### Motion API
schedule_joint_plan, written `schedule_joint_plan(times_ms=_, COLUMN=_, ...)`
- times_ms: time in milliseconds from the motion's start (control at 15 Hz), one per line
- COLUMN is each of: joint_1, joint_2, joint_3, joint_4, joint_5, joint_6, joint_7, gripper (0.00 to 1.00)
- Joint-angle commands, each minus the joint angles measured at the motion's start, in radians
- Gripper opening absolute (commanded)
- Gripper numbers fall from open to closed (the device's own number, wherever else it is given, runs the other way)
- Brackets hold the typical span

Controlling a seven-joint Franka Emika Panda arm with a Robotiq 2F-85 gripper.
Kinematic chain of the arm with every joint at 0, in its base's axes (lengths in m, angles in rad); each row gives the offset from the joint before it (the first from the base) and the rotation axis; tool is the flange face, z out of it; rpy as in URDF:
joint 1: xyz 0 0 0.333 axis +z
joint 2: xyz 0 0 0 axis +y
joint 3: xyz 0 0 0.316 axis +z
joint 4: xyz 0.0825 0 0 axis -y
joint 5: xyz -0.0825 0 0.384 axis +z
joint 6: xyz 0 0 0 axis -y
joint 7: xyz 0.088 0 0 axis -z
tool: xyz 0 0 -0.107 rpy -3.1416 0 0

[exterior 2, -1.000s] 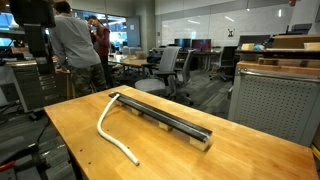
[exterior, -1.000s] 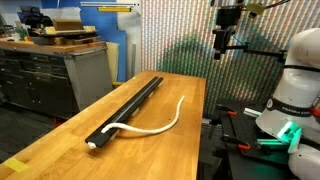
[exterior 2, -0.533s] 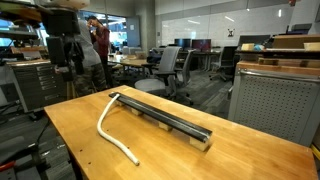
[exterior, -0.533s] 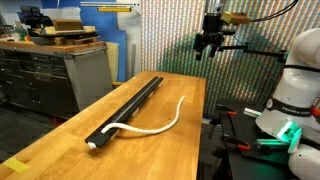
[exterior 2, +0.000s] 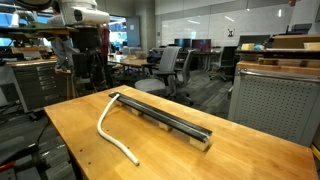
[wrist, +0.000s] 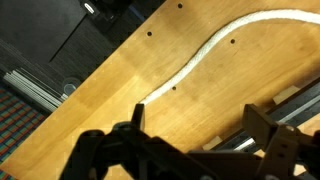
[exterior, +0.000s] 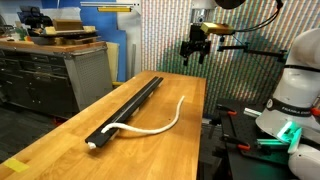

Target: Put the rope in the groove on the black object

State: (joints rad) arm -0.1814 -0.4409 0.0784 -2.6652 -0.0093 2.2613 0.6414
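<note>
I need to next move my gripper to the white rope's far loose end (exterior: 183, 97) (wrist: 144, 102), which lies on bare wood away from the black object, and close it there.
The black object (exterior: 128, 108) lies lengthwise on the wooden table (exterior: 190, 140), and its top groove is empty. It shows in both exterior views (exterior 2: 160, 118). The white rope (exterior: 150, 130) lies on the table beside the bar in a loose curve (exterior 2: 99, 125), with one end at the bar's end. My gripper (exterior: 195, 48) hangs high above the table's far end, open and empty. In the wrist view the open fingers (wrist: 200, 125) frame bare wood, with the rope (wrist: 215, 45) beyond them and the bar (wrist: 295, 103) at the right edge.
The robot's white base (exterior: 290, 100) stands beside the table. A grey cabinet (exterior: 50, 75) stands on the other side. Another grey cabinet (exterior 2: 270, 100), office chairs (exterior 2: 170, 70) and people (exterior 2: 75, 45) are behind the table.
My gripper has swung sideways from beside the table to over its far end, staying high. The rope and the bar have not moved.
</note>
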Motion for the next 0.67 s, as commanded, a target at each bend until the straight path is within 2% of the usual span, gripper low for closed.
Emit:
schedule_joint_plan(times_ms=0, joint_1=0.011, joint_2=0.013, joint_3=-0.006, joint_4=0.012, joint_5=-0.003, joint_6=-0.002, joint_7=0.002, gripper=1.0)
schedule_joint_plan(times_ms=333, joint_1=0.018, joint_2=0.028, joint_3=-0.012, joint_4=0.029, joint_5=0.013, joint_6=0.008, joint_7=0.005, gripper=1.0)
schedule_joint_plan(times_ms=600, joint_1=0.003, joint_2=0.13, joint_3=-0.059, joint_4=0.041, joint_5=0.056, joint_6=0.041, joint_7=0.001, gripper=1.0)
